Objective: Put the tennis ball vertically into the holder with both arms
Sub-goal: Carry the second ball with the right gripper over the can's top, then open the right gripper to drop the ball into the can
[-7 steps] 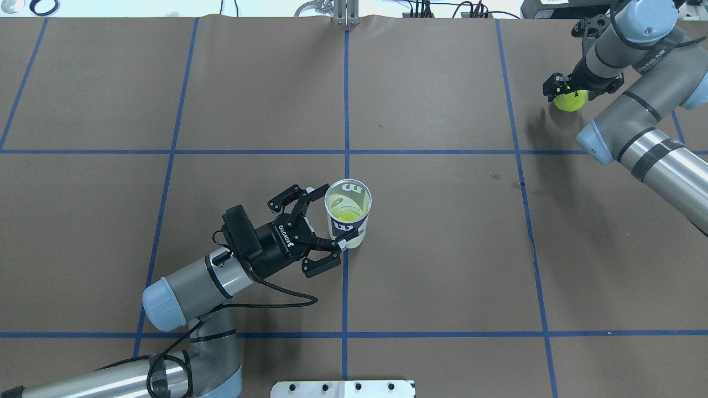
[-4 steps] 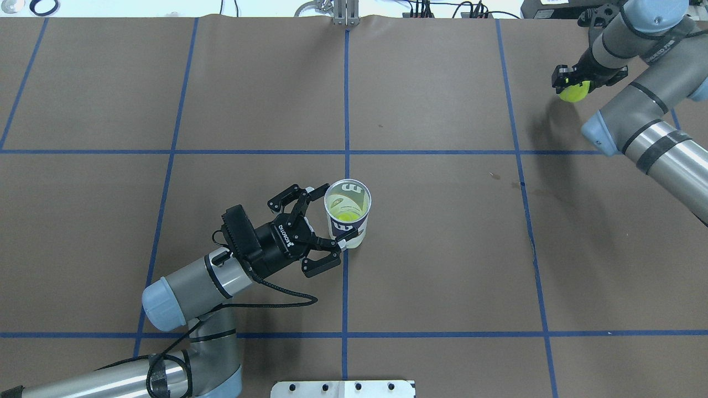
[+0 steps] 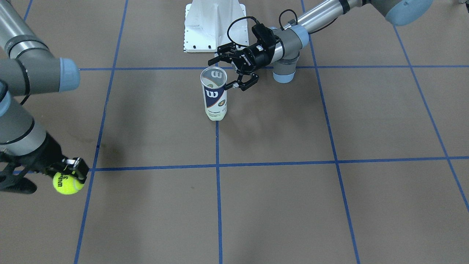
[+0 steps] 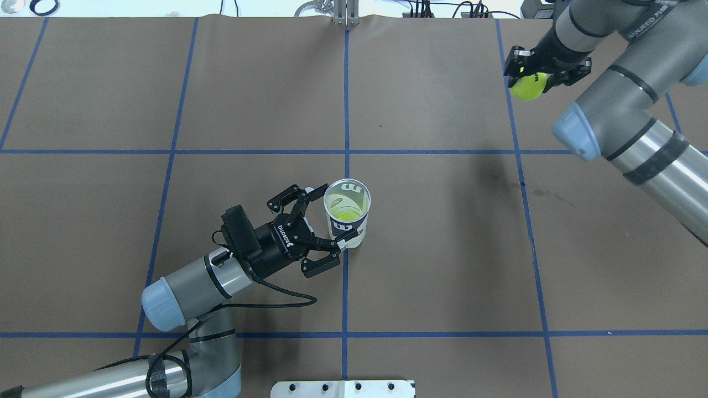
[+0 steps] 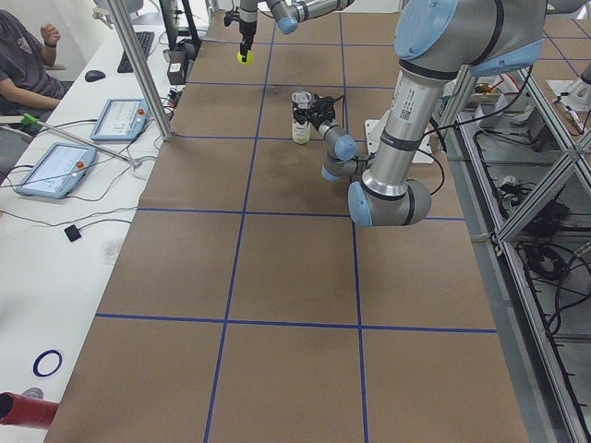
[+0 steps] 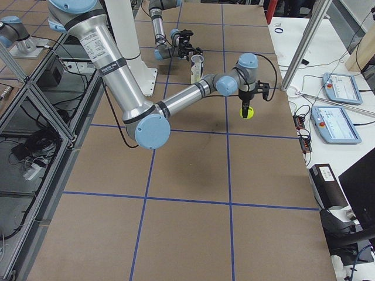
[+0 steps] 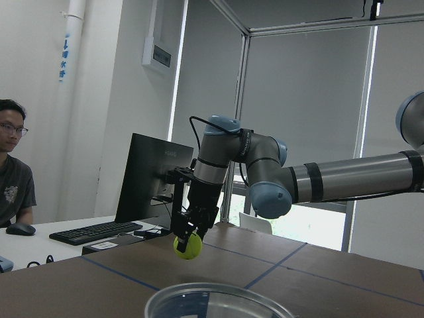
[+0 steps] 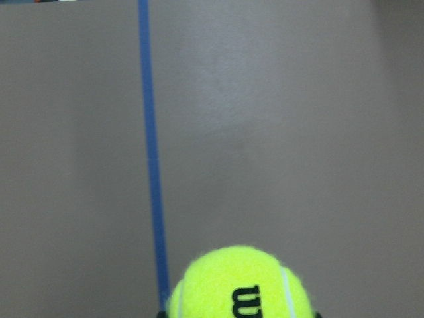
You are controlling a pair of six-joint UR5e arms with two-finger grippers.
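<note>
The robot's right gripper needs to release the yellow tennis ball in the open top of the holder (image 3: 213, 75), beside the left gripper.
The holder (image 4: 347, 213), a clear Wilson can with a navy label, stands upright near the table's middle, also in the front view (image 3: 214, 94). One tennis ball (image 4: 346, 216) lies at its bottom. My left gripper (image 4: 331, 218) has a finger on each side of the can and holds it. My right gripper (image 4: 532, 74) is shut on a yellow tennis ball (image 4: 528, 87) and holds it in the air at the far right of the table, well away from the holder. That ball also shows in the front view (image 3: 67, 183) and the right wrist view (image 8: 242, 285).
A white pedestal base (image 3: 214, 25) stands at the robot's edge of the table. Blue tape lines grid the brown table. An operator (image 5: 18, 55) sits by tablets and monitors beyond the table's far edge.
My right arm has lifted the ball and carried it left and farther from the robot. The left gripper and the holder have not moved.
</note>
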